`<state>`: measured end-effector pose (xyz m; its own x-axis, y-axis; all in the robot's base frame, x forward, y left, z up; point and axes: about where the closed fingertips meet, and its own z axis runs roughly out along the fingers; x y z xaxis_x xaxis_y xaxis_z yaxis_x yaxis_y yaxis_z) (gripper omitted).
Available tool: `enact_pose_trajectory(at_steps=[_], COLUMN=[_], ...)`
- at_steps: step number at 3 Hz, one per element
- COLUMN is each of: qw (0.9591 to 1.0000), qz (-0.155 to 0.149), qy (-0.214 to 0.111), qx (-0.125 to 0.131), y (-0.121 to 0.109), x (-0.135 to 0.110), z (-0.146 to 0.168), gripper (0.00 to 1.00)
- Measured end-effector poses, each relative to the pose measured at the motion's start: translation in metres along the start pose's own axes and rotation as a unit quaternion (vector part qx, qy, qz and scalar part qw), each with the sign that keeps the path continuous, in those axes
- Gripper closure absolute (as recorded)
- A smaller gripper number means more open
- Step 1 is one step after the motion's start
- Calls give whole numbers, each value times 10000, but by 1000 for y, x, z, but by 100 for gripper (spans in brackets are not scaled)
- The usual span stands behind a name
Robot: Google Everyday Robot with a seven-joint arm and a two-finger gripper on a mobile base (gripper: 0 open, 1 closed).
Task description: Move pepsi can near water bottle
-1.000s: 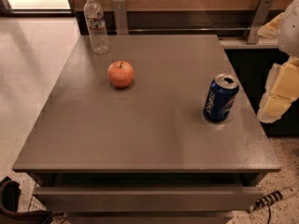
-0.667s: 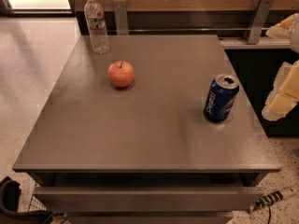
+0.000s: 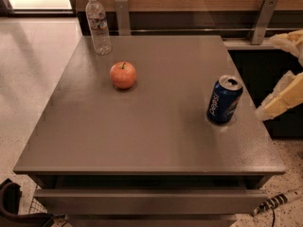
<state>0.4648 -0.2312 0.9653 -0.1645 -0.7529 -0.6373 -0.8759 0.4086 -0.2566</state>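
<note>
I move my gripper to the pepsi can next and close it around the middle of its body [image 3: 225,102].
The dark-blue pepsi can [image 3: 224,100] stands upright near the right edge of the grey table [image 3: 156,126]. The clear water bottle [image 3: 98,25] with a white cap stands at the table's far left corner, well away from the can. My gripper [image 3: 285,70] is at the right edge of the view, just right of the can and off the table's side. Its two cream fingers [image 3: 283,100] are spread apart and hold nothing. It does not touch the can.
A red-orange apple [image 3: 123,74] sits on the table between bottle and can, nearer the bottle. A wooden wall with metal brackets [image 3: 263,20] runs behind the table. A drawer front [image 3: 147,200] is below the top. A cable [image 3: 277,202] lies on the floor at the lower right.
The gripper's fingers have shifted slightly at the right edge, the upper one dropping a little. The can, bottle and apple have not moved.
</note>
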Motion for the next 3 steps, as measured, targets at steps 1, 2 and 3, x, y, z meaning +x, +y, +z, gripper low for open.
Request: enact_pose_trajectory(at_steps=[1,2,3], qw=[9976,9952,9949], qz=[-119,-188,-202], qy=[-675,-939,-970], qx=[73,187,208], y=[4,7,8], x=[5,8,8], z=[9,12,12], gripper=[0,0,0])
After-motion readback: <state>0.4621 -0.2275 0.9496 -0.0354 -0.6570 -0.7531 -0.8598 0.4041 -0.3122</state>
